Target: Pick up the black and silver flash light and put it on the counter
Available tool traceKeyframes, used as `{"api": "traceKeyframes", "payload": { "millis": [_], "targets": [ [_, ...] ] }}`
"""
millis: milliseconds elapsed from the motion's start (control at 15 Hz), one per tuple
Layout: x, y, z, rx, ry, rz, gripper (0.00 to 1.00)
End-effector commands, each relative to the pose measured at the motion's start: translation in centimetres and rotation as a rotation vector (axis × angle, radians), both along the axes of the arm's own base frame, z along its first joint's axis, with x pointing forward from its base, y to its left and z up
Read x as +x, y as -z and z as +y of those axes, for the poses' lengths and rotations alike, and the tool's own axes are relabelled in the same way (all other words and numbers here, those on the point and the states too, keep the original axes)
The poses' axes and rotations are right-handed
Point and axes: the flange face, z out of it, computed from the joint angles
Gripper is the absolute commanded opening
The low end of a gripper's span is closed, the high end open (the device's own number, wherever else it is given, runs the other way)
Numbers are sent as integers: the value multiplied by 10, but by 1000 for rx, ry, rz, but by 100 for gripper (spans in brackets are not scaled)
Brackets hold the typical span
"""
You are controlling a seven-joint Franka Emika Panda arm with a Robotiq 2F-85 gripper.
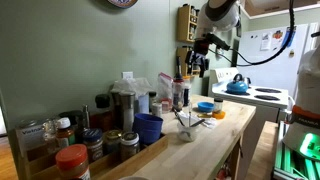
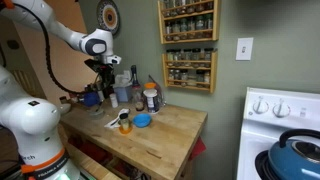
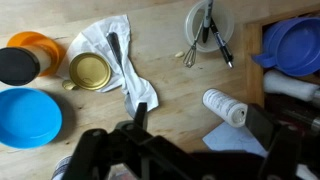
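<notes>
The gripper next closes on the upright body (image 1: 178, 68) of the black and silver flashlight on the jar's red lid near the back wall.
The pale wooden counter (image 1: 205, 150) shows in both exterior views (image 2: 165, 130) and fills the wrist view (image 3: 170, 75). A white cup (image 3: 194, 30) on it holds several slim tools. One of them is a black and silver stick (image 3: 207, 22) that looks like a pen. The cup also shows in an exterior view (image 1: 185, 131). My gripper (image 3: 200, 125) is open and empty, high above the counter in both exterior views (image 1: 197, 62) (image 2: 104, 72). The cup lies beyond its fingertips.
On the counter lie a white cloth (image 3: 112, 48), a yellow jar lid (image 3: 90, 71), an orange jar (image 3: 28, 58), a blue bowl (image 3: 28, 116), a standing white bottle (image 3: 224, 106) and a blue container (image 3: 292, 45). A crate of jars (image 1: 75, 145) stands near the front. The white stove (image 1: 262, 97) carries a blue kettle (image 1: 237, 86).
</notes>
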Motion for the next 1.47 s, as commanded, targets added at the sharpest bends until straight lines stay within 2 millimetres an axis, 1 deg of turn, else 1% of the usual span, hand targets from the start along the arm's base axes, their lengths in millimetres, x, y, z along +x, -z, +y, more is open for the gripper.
{"api": "traceKeyframes", "payload": {
  "millis": [0, 267, 333, 400, 467, 600, 800, 933, 1000, 1067, 1133, 1200, 1267, 1400],
  "targets": [
    [0, 0, 0, 0, 0, 1, 100],
    [0, 0, 0, 0, 0, 1, 100],
    [8, 2, -4, -14, 54, -34, 100],
    [13, -1, -7, -34, 90, -85, 100],
    [25, -7, -13, -39, 118, -157, 100],
    [45, -9, -21, -76, 158, -255, 100],
    [68, 8, -31, -185, 157, -301, 100],
    [78, 16, -30, -241, 144, -335, 100],
    [82, 17, -27, -266, 137, -368, 100],
    [86, 16, -24, -287, 130, -403, 91],
    [89, 15, -22, -310, 126, -427, 74],
    [93, 14, -20, -330, 123, -442, 68],
    [95, 14, -19, -359, 117, -452, 58],
    [98, 14, -17, -415, 113, -465, 42]
  ]
}}
